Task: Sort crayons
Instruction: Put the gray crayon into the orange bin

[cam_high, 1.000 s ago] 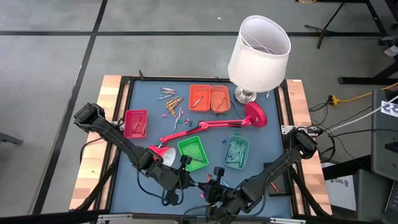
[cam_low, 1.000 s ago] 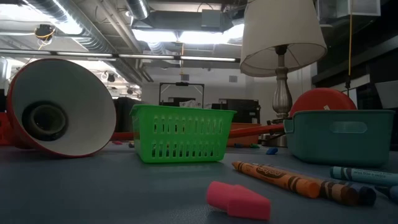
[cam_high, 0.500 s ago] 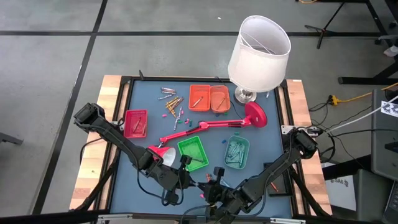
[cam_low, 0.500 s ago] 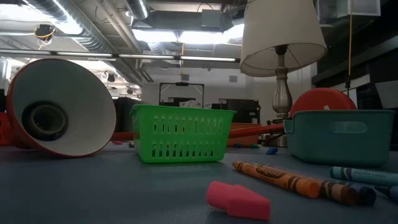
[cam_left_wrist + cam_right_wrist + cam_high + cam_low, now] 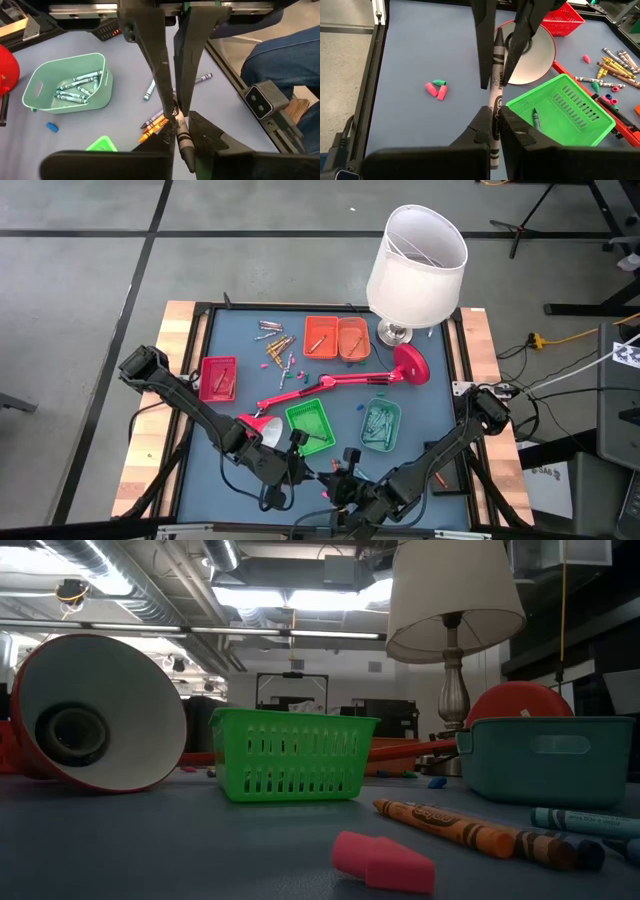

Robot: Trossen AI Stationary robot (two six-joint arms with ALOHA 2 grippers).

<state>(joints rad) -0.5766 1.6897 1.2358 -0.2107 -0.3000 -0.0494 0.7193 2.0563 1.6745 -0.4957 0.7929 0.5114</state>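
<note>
The grey-wrapped crayon's dark tip sits loosely between my left gripper's fingers, so next my left gripper closes and takes the crayon's body [image 5: 497,75] before my right gripper opens.
Above the table's near edge my two grippers meet tip to tip over one grey-wrapped crayon [image 5: 496,60] with dark ends. My right gripper [image 5: 496,115] is shut on it. My left gripper [image 5: 495,72] has a finger on each side of the crayon's other end, standing a little apart from it. Whether either finger still touches, I cannot tell. In the high view the pair [image 5: 320,473] is a dark tangle. Loose crayons [image 5: 275,345] lie at the far left, and more [image 5: 159,122] lie on the mat below the grippers. My right gripper pinches the crayon between its two fingers, on the stretch nearer its own end [image 5: 495,102]. The fingers slant down from the table's near right and lie along the crayon. It sticks out past the fingertips toward the left gripper, clear of the table.
Green basket [image 5: 308,425], teal tray [image 5: 381,423], two orange trays [image 5: 338,337] and a red tray [image 5: 218,378] stand on the mat. A red desk lamp [image 5: 330,383] lies across the middle, and a white-shaded lamp [image 5: 415,260] stands far right. Erasers [image 5: 436,89] lie near. A person's leg [image 5: 285,55] is beyond the table's edge.
</note>
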